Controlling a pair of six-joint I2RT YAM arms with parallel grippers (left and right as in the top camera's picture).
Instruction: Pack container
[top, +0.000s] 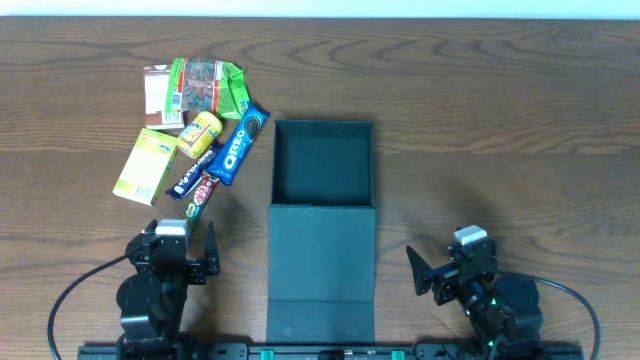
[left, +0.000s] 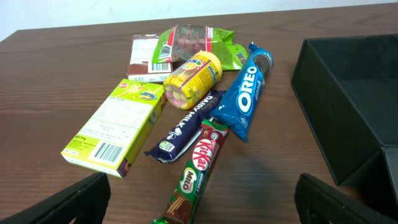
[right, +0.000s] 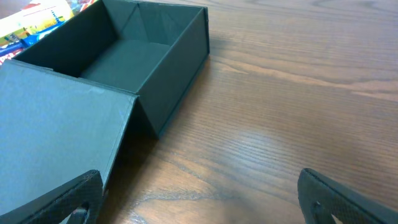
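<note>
The robot's right gripper should next close on the container's side (top: 373, 138) (right: 188, 32) that points away from the snacks, near its far corner.
The dark teal container (top: 323, 162) stands open and empty at the table's middle, its flat lid (top: 321, 270) folded out toward the front edge. It also shows in the right wrist view as the container (right: 127, 59) with the lid (right: 56, 130) at left. A heap of snacks lies to its left: an Oreo pack (left: 249, 93), a KitKat bar (left: 198, 171), a Dairy Milk bar (left: 186, 124), a yellow tub (left: 194, 78), a green-yellow box (left: 118, 127) and a green bag (left: 196, 40). My left gripper (top: 183, 245) stands open just short of the KitKat. My right gripper (top: 445, 268) stands open over bare wood right of the lid.
A brown packet (top: 157, 92) lies at the heap's back, behind the green-yellow box. The wooden table (top: 500, 120) stretches right of the container. Both arm bases sit at the front edge.
</note>
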